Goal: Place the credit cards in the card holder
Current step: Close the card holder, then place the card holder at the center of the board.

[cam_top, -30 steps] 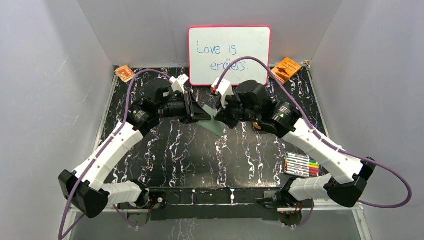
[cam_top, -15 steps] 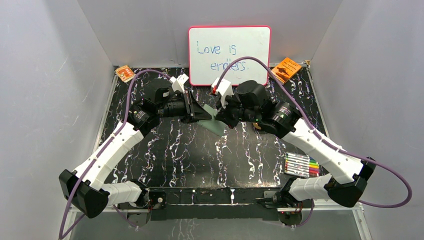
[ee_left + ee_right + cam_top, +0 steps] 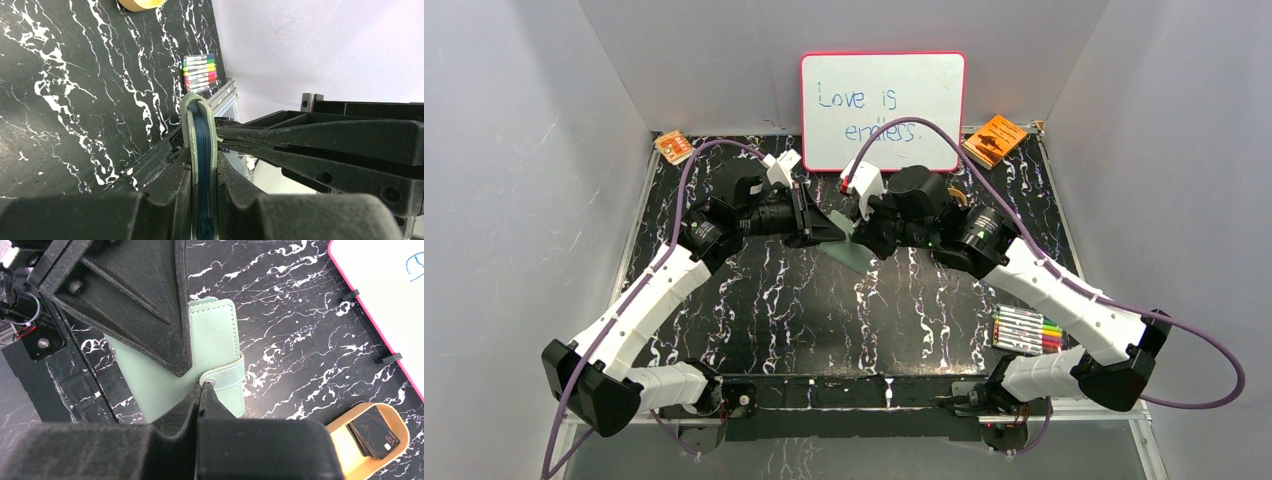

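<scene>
My left gripper is to put the card holder down on the bare black marble (image 3: 828, 309) near the middle of the table's front edge.
The card holder (image 3: 852, 255), a grey-green sleeve, is held up off the table between my two grippers. My left gripper (image 3: 834, 232) is shut on it; in the left wrist view the holder (image 3: 189, 130) stands edge-on between my left gripper's (image 3: 201, 162) jaws, with dark blue showing inside. My right gripper (image 3: 861, 238) is shut on nothing, its closed tips pressing against the holder's snap strap (image 3: 225, 375) in the right wrist view. A stack of dark credit cards (image 3: 374, 437) lies in a tan tray (image 3: 340, 442).
A whiteboard (image 3: 882, 110) stands at the back. Orange booklets lie at the back right (image 3: 998, 138) and back left (image 3: 673, 147). A marker pack (image 3: 1027, 331) lies at the front right. The table is black marble with grey walls around it.
My right wrist has shifted slightly left toward the holder. The left arm and the holder have stayed put.
</scene>
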Robot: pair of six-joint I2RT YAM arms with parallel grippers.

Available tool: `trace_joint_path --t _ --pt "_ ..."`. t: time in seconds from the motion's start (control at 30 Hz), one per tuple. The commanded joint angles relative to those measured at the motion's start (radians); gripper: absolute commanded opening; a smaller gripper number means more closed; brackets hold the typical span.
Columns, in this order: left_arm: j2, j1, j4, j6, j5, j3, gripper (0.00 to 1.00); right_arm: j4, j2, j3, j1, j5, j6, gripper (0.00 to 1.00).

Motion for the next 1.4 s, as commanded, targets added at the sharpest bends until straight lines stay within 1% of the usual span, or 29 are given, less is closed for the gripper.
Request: trace_joint_path --t 0.0,0.03,0.07,0.1,0.2,0.3,0.33,0.37,0.43,0.57,0.7,0.77,0.83,0.93,1.0,1.03,1.07,1.17,1.23,1.3,1.37 --pt "-0.073 -0.042 0.156 0.035 0.128 0.067 0.0 0.004 0.013 -0.033 0.071 -0.121 0.072 0.21" --pt "-0.076 -0.042 0.108 0.062 0.092 0.062 0.0 -0.01 -0.005 -0.032 0.071 -0.108 0.076 0.34" --pt "-0.079 -0.042 0.075 0.08 0.06 0.051 0.0 -0.025 -0.024 -0.032 0.07 -0.094 0.082 0.43" --pt "-0.082 -0.04 0.052 0.09 0.03 0.036 0.0 -0.042 -0.041 -0.032 0.071 -0.081 0.089 0.5" --pt "-0.087 -0.037 0.009 0.104 -0.041 -0.008 0.0 -0.108 -0.089 -0.019 0.071 -0.05 0.091 0.63" --pt "-0.093 -0.034 -0.004 0.11 -0.1 -0.057 0.0 -0.161 -0.141 0.001 0.071 -0.002 0.115 0.72" --pt "-0.095 -0.034 -0.003 0.112 -0.12 -0.078 0.0 -0.164 -0.163 -0.001 0.071 0.016 0.121 0.85" --pt "-0.095 -0.034 0.0 0.115 -0.137 -0.105 0.0 -0.159 -0.187 -0.01 0.071 0.072 0.125 0.91" --pt "-0.089 -0.034 0.013 0.109 -0.157 -0.168 0.0 -0.122 -0.228 -0.05 0.07 0.15 0.138 0.95" --pt "-0.057 -0.034 0.104 0.1 -0.161 -0.312 0.0 0.027 -0.272 -0.162 0.071 0.243 0.193 0.95" --pt "0.006 -0.034 0.229 0.119 -0.152 -0.423 0.0 0.201 -0.302 -0.284 0.071 0.271 0.266 0.95" --pt "0.046 -0.034 0.285 0.121 -0.16 -0.465 0.0 0.258 -0.301 -0.336 0.071 0.276 0.299 0.96" --pt "0.079 -0.033 0.337 0.113 -0.164 -0.5 0.0 0.286 -0.289 -0.357 0.071 0.289 0.332 0.96" --pt "0.114 -0.032 0.374 0.113 -0.199 -0.528 0.0 0.293 -0.276 -0.368 0.071 0.323 0.372 0.96" --pt "0.137 -0.033 0.36 0.124 -0.254 -0.532 0.0 0.293 -0.281 -0.38 0.07 0.347 0.386 0.96" --pt "0.149 -0.032 0.325 0.132 -0.279 -0.531 0.0 0.291 -0.287 -0.387 0.071 0.358 0.389 0.97" --pt "0.16 -0.031 0.297 0.137 -0.305 -0.529 0.04 0.288 -0.292 -0.392 0.07 0.37 0.392 0.97" --pt "0.18 -0.031 0.243 0.154 -0.369 -0.532 0.26 0.276 -0.31 -0.404 0.07 0.399 0.39 0.97" --pt "0.178 -0.031 0.206 0.153 -0.414 -0.535 0.43 0.267 -0.318 -0.408 0.07 0.415 0.39 0.98" --pt "0.166 -0.031 0.158 0.145 -0.468 -0.529 0.65 0.259 -0.326 -0.409 0.07 0.43 0.392 0.98" --pt "0.151 -0.031 0.095 0.14 -0.529 -0.51 0.77 0.25 -0.328 -0.407 0.07 0.463 0.397 0.99"
